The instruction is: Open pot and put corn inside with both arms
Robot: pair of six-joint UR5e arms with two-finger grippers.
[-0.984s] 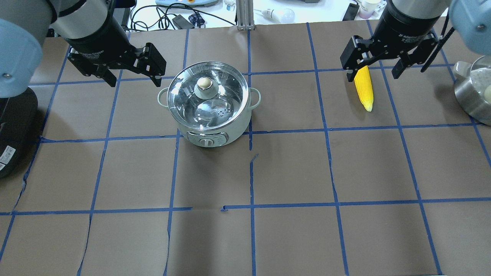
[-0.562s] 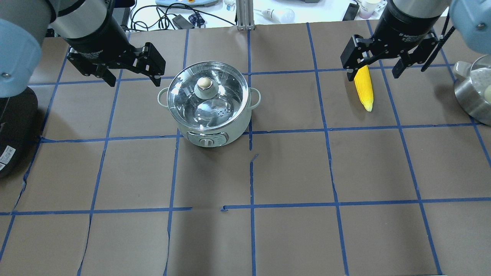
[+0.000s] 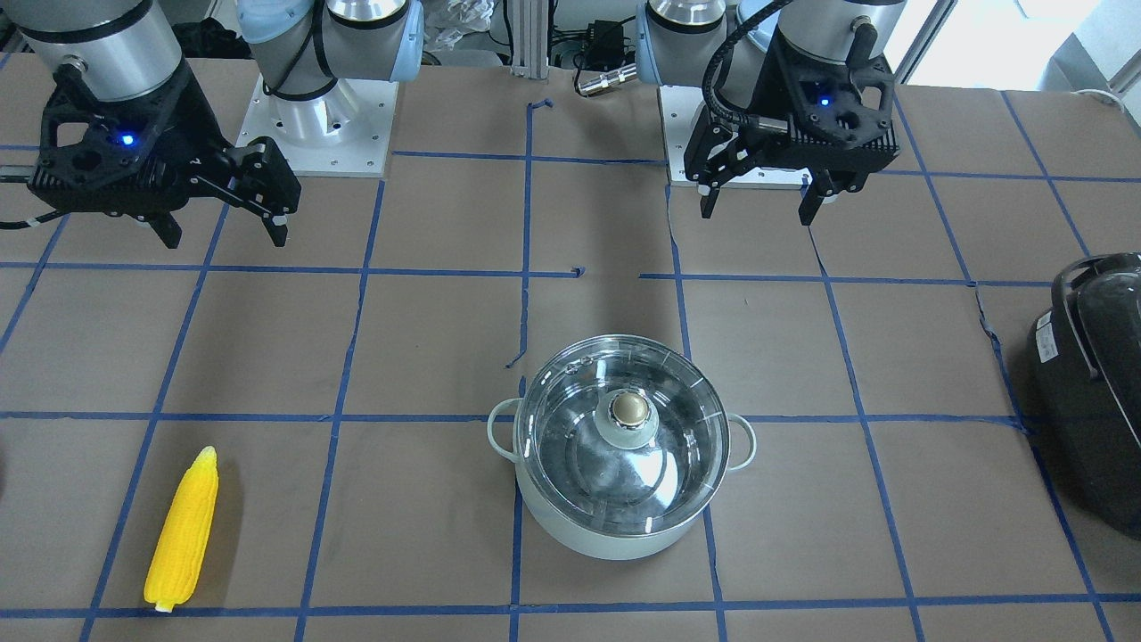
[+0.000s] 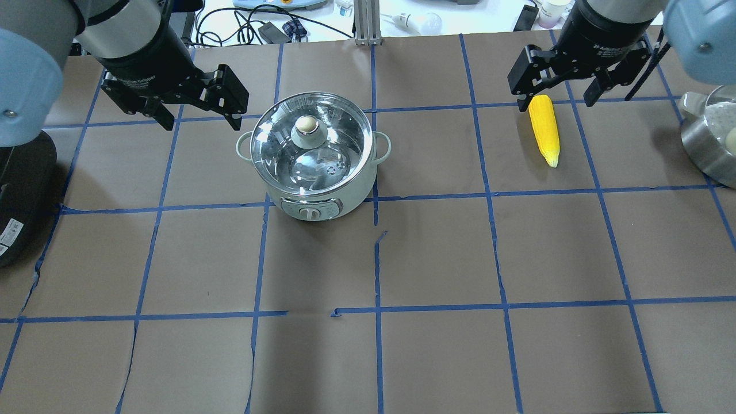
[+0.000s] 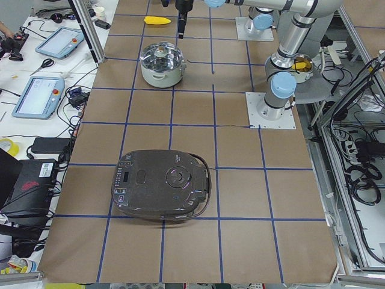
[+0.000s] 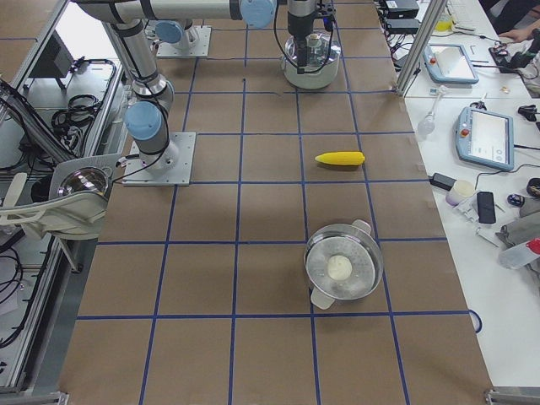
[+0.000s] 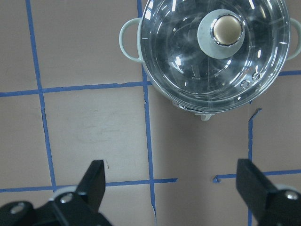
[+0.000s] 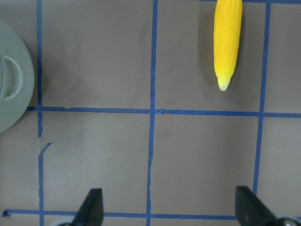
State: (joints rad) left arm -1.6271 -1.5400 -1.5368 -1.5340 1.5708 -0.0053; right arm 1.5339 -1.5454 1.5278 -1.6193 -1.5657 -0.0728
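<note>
The glass lid's brass knob (image 3: 630, 410) (image 7: 227, 30) sits on the mint-green pot. I move my left gripper there next and close it on the knob.
The mint-green pot (image 4: 313, 172) stands left of centre, its glass lid (image 4: 333, 144) with brass knob (image 4: 306, 123) on it. It also shows in the front view (image 3: 621, 526) and the left wrist view (image 7: 131, 40). The yellow corn (image 4: 544, 129) lies flat at the far right, tip towards the robot; it also shows in the front view (image 3: 183, 530) and the right wrist view (image 8: 227, 42). My left gripper (image 4: 201, 118) hovers open and empty, left of the pot. My right gripper (image 4: 556, 103) hovers open and empty, high up on the robot's side of the corn, beyond its tip.
A black glossy appliance (image 3: 1092, 383) sits at the table's left end. A steel pot (image 4: 710, 138) with a pale ball inside stands at the right edge. Blue tape lines grid the brown table (image 4: 437, 253).
My right gripper has moved a little towards the far edge, uncovering the corn's blunt end. The left gripper, pot and corn have not moved.
</note>
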